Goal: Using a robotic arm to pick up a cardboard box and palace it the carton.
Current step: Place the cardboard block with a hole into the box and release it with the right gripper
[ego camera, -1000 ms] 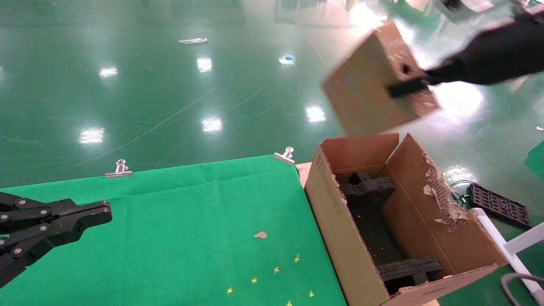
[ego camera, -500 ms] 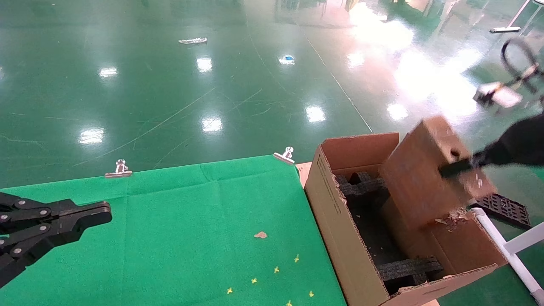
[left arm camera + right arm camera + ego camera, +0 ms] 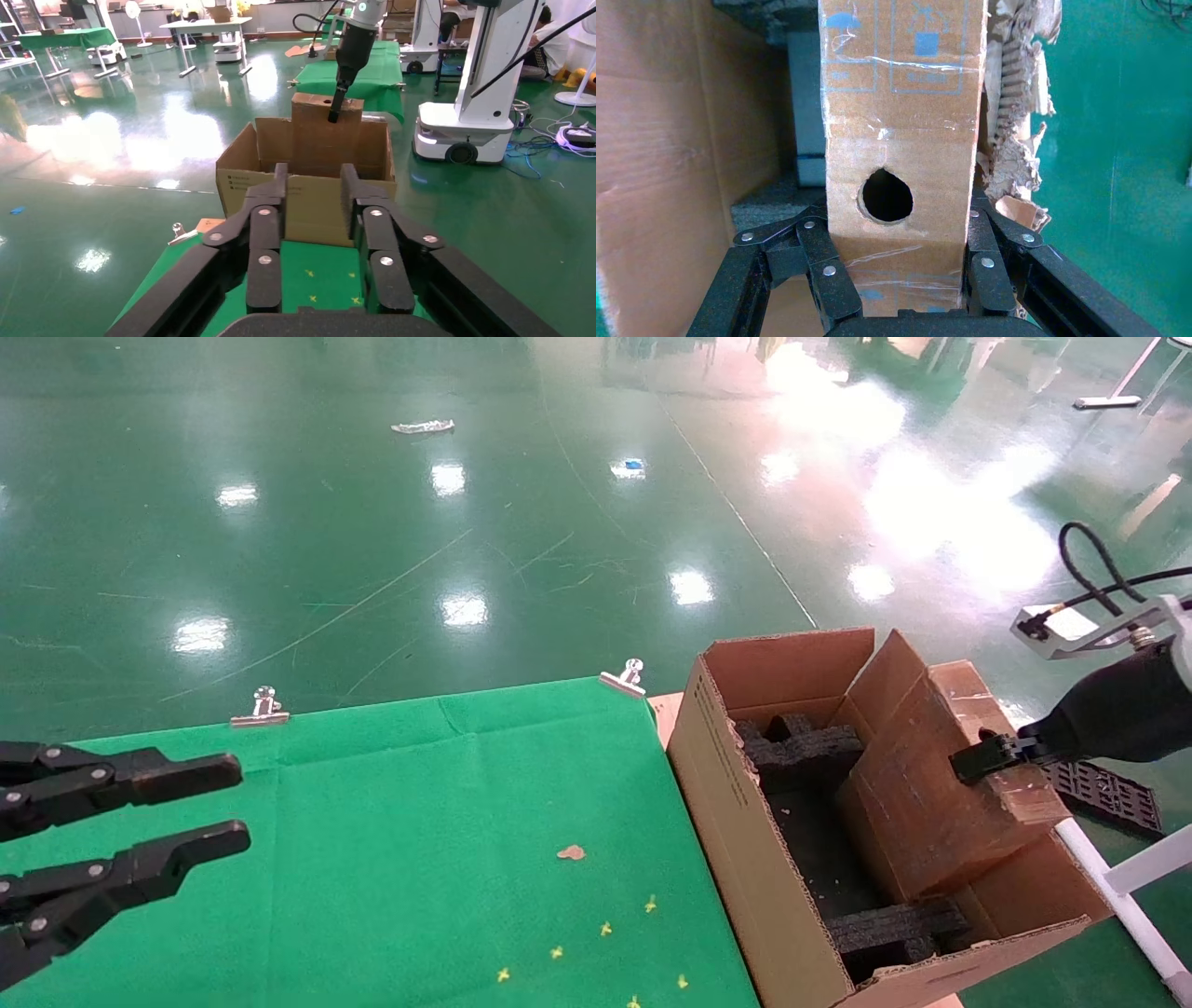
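Observation:
Next, I let go of the cardboard box with my right gripper between the black foam blocks, against the carton's side (image 3: 873, 833) that has the torn flap.
My right gripper (image 3: 978, 761) on the robotic arm (image 3: 1117, 710) is shut on the cardboard box (image 3: 931, 794). It holds the box tilted, with its lower part inside the carton (image 3: 736, 803), against the right-hand flap. In the right wrist view the fingers (image 3: 828, 274) clamp the box's taped narrow edge (image 3: 902, 140) on both sides of its round hole. Black foam blocks (image 3: 805, 747) lie in the carton. My left gripper (image 3: 233, 803) is open and empty over the green cloth at the left; its own view (image 3: 314, 172) faces the carton (image 3: 309, 203).
The green cloth table (image 3: 419, 822) has two metal clips (image 3: 261, 708) on its far edge and a cardboard scrap (image 3: 570, 851). The carton's torn ragged flap (image 3: 1014, 105) is beside the box. A black tray (image 3: 1099, 789) and a white frame (image 3: 1117, 887) are at the right.
My right gripper has carried the box down from high above the carton into its opening. My left gripper's fingers have opened.

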`<control>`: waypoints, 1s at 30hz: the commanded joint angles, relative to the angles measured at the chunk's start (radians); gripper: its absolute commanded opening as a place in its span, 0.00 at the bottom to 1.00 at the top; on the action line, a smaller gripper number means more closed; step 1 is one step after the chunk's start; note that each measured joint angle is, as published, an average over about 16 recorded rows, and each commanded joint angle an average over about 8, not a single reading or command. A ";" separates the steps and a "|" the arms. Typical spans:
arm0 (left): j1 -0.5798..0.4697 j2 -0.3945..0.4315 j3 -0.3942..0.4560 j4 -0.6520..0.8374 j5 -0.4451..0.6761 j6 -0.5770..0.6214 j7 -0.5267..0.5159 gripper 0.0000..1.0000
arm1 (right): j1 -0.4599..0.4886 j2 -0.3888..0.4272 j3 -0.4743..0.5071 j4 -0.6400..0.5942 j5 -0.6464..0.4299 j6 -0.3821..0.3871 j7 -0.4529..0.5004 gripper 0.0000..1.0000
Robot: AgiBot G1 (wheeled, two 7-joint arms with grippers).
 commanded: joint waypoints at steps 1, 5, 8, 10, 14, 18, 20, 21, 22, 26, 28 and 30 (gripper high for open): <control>0.000 0.000 0.000 0.000 0.000 0.000 0.000 1.00 | -0.013 -0.014 -0.006 -0.029 -0.005 0.006 0.000 0.00; 0.000 0.000 0.000 0.000 0.000 0.000 0.000 1.00 | -0.049 -0.032 -0.010 -0.066 0.000 0.032 -0.011 0.00; 0.000 0.000 0.001 0.000 0.000 0.000 0.000 1.00 | -0.085 -0.048 -0.012 -0.096 0.010 0.052 -0.020 0.00; 0.000 0.000 0.001 0.000 0.000 0.000 0.000 1.00 | -0.113 -0.062 -0.014 -0.118 0.018 0.067 -0.025 0.00; 0.000 0.000 0.001 0.000 -0.001 0.000 0.000 1.00 | -0.177 -0.092 -0.014 -0.168 0.038 0.104 -0.036 0.00; 0.000 0.000 0.001 0.000 -0.001 0.000 0.001 1.00 | -0.240 -0.120 -0.009 -0.218 0.061 0.144 -0.052 0.00; 0.000 -0.001 0.001 0.000 -0.001 -0.001 0.001 1.00 | -0.272 -0.132 -0.005 -0.241 0.075 0.165 -0.062 0.00; 0.000 -0.001 0.001 0.000 -0.001 -0.001 0.001 1.00 | -0.289 -0.137 -0.001 -0.251 0.085 0.176 -0.070 0.00; 0.000 -0.001 0.001 0.000 -0.001 -0.001 0.001 1.00 | -0.305 -0.141 0.003 -0.260 0.095 0.187 -0.078 0.00; 0.000 -0.001 0.002 0.000 -0.001 -0.001 0.001 1.00 | -0.374 -0.156 0.022 -0.290 0.137 0.234 -0.124 0.00; 0.000 -0.001 0.002 0.000 -0.001 -0.001 0.001 1.00 | -0.402 -0.163 0.030 -0.303 0.155 0.256 -0.154 0.00; 0.000 -0.001 0.002 0.000 -0.001 -0.001 0.001 1.00 | -0.424 -0.172 0.037 -0.318 0.167 0.273 -0.178 0.00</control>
